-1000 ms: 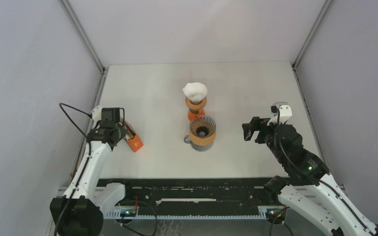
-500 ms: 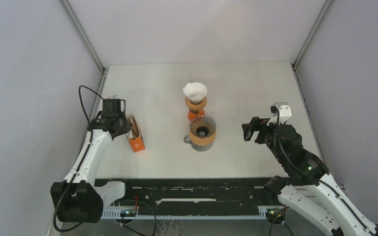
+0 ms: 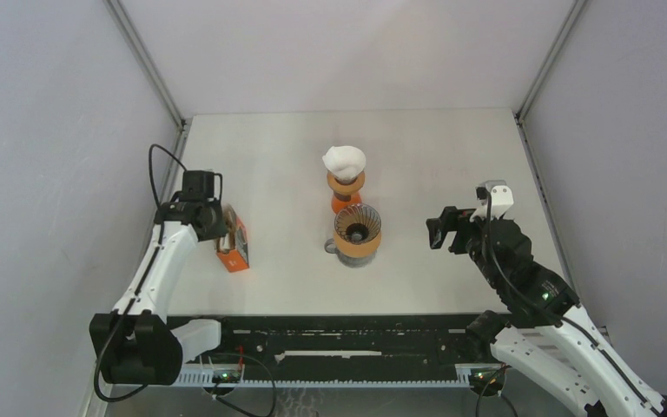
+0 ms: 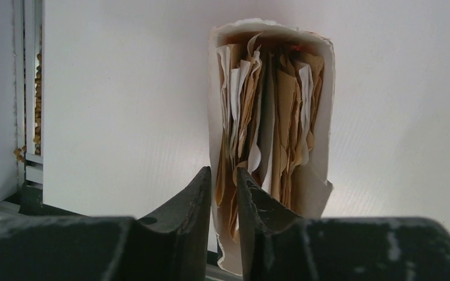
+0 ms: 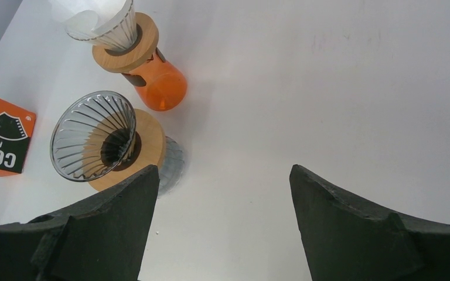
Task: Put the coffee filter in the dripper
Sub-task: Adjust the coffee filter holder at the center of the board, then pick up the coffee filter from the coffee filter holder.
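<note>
The left gripper straddles the box's side and the filters against it, so it should move to the box's middle and pinch a white filter point(image 4: 267, 146).
The empty glass dripper point(image 3: 357, 228) with a wooden collar stands on a cup mid-table and also shows in the right wrist view point(image 5: 94, 143). An orange box of coffee filters point(image 3: 234, 242) stands at the left. The left wrist view looks into its open top, with brown and white filters point(image 4: 269, 105) packed inside. My left gripper point(image 3: 218, 226) is shut on the box's near wall and the filters against it point(image 4: 224, 187), one finger outside and one inside. My right gripper point(image 3: 439, 233) is open and empty, right of the dripper point(image 5: 222, 170).
A second dripper holding a white filter point(image 3: 345, 161) sits on an orange server point(image 3: 344, 201) just behind the empty dripper; both show in the right wrist view point(image 5: 102, 23). The box's label shows at that view's left edge point(image 5: 0, 137). The table's left edge lies beside the box.
My left gripper has swung toward the back and turned the filter box from slanted to nearly upright, shifting it slightly left. The right arm has not moved.
</note>
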You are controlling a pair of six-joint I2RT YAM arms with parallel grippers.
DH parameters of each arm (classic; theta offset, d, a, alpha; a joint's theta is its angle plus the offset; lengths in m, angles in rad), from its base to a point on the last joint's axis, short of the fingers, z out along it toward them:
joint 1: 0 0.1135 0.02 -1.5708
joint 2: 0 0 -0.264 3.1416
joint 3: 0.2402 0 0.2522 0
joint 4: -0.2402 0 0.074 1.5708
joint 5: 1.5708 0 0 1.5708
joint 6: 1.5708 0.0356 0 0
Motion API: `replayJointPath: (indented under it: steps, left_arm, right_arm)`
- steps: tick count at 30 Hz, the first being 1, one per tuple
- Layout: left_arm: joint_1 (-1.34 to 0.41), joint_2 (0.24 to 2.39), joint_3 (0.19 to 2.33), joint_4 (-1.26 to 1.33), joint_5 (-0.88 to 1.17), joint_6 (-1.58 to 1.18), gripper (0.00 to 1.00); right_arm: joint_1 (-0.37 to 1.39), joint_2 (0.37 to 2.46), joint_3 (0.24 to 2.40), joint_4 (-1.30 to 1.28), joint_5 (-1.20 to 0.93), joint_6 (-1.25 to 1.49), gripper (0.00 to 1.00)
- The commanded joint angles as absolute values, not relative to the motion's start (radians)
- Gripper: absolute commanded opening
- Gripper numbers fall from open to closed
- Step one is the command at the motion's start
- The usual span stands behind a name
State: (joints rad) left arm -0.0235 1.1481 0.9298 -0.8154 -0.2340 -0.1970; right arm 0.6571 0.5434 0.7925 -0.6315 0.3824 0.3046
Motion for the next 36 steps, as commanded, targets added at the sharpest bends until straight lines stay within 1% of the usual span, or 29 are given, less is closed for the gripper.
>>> replayJointPath:
  steps: [1,5,11,14,17,19,24,30,36]
  left_arm:
    - [-0.019,1.123,1.012,-0.843,-0.27,-0.189,0.32]
    - [-0.018,1.087,1.049,-0.876,-0.256,-0.2,0.36]
    - [-0.02,1.05,1.077,-0.909,-0.181,-0.227,0.37]
    - [-0.02,1.053,1.067,-0.912,-0.134,-0.245,0.34]
    - [-0.021,1.073,1.052,-0.913,-0.103,-0.254,0.29]
    - [-0.022,1.087,1.044,-0.915,-0.101,-0.259,0.24]
    - [-0.024,1.13,1.041,-0.929,-0.14,-0.277,0.17]
    - [-0.024,1.187,1.039,-0.941,-0.169,-0.28,0.15]
    - [-0.024,1.217,1.03,-0.939,-0.196,-0.28,0.16]
  right_arm:
    - [0.661,0.551,0.793,-0.601,0.374,0.324,0.9]
    - [0.66,0.556,0.793,-0.601,0.37,0.324,0.9]
    - [0.655,0.56,0.793,-0.6,0.363,0.325,0.89]
    - [0.654,0.562,0.793,-0.6,0.361,0.326,0.9]
    - [0.652,0.563,0.794,-0.6,0.358,0.328,0.9]
    - [0.652,0.564,0.793,-0.6,0.356,0.327,0.9]
    - [0.652,0.567,0.794,-0.6,0.354,0.327,0.9]
    - [0.652,0.566,0.793,-0.598,0.354,0.325,0.9]
    - [0.652,0.57,0.793,-0.597,0.35,0.325,0.9]
